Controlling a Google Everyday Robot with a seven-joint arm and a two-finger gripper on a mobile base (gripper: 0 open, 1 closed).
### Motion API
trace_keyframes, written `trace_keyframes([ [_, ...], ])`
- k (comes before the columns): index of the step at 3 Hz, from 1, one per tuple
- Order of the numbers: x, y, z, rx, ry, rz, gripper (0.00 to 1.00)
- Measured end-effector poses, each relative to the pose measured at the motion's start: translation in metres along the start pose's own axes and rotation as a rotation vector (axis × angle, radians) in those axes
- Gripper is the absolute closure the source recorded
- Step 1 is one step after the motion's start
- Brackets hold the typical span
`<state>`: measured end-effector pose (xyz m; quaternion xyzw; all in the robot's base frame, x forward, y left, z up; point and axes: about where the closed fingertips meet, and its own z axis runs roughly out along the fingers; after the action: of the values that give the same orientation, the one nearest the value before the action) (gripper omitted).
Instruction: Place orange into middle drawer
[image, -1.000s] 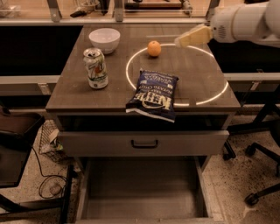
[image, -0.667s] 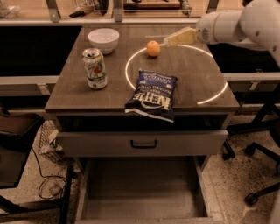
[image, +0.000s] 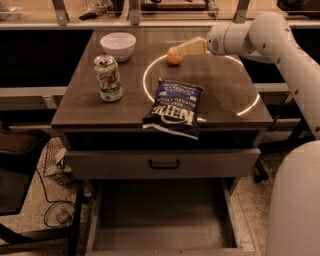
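I should next close my gripper around the orange's middle (image: 174, 57), at the back of the dark table top, so that I can lift the orange.
The orange (image: 173, 57) sits on the dark table top (image: 80, 105) at the back middle, just inside a white ring marking. My gripper (image: 181, 49) comes in from the right on the white arm (image: 260, 35). Its tip is at the orange's upper right side, touching or nearly touching it. The middle drawer (image: 160, 217) is pulled open at the bottom of the cabinet, and its grey floor is bare. Above it is the shut upper drawer (image: 200, 162) with a black bar handle.
A white bowl (image: 118, 45) stands at the back left. A soda can (image: 108, 78) stands at the left. A blue chip bag (image: 174, 108) lies at the front middle, overhanging the edge. A dark chair (image: 15, 165) and a wire basket (image: 56, 160) are at the left.
The arm has swung left across the back of the table, and the gripper has gone from well right of the orange to right at it. The orange has not moved.
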<state>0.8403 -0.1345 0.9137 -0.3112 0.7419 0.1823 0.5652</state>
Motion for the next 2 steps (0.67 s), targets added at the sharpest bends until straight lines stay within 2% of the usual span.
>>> trace_keyframes([
  [1,0.005,0.012,0.012,-0.059,-0.048,0.011,0.00],
  [2,0.009,0.035,0.032,-0.145,-0.108,0.009,0.00],
])
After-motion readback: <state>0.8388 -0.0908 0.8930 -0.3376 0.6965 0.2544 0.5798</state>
